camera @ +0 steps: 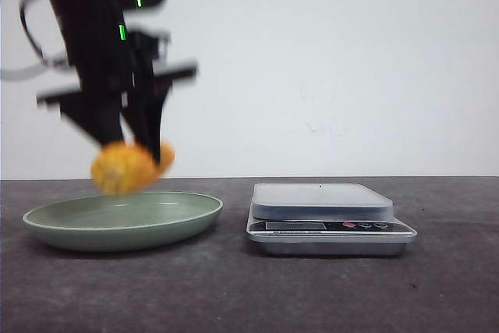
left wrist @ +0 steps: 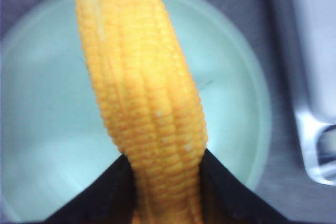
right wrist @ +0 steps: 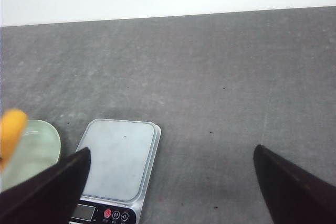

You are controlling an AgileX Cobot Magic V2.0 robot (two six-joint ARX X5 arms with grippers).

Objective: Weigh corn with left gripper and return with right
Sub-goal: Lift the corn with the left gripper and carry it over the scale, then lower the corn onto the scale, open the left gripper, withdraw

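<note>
My left gripper is to let go of the yellow-orange corn near the middle of the silver kitchen scale's pale flat top (camera: 310, 192).
My left gripper (camera: 132, 150) is shut on the yellow-orange corn (camera: 125, 166) and holds it just above the pale green plate (camera: 187, 218), at the left of the front view. In the left wrist view the corn (left wrist: 142, 93) sits between the two dark fingers (left wrist: 100, 195) over the plate (left wrist: 37, 103). The silver kitchen scale (camera: 323, 202) stands to the right of the plate with nothing on it. My right gripper (right wrist: 170, 163) is open and empty, above the table to the right of the scale (right wrist: 118, 156). The right arm is out of the front view.
The dark grey table (camera: 234, 294) runs to a white wall at the back. The scale's edge shows in the left wrist view (left wrist: 315, 77). The plate's rim (right wrist: 42, 148) and a bit of corn (right wrist: 11, 129) show in the right wrist view.
</note>
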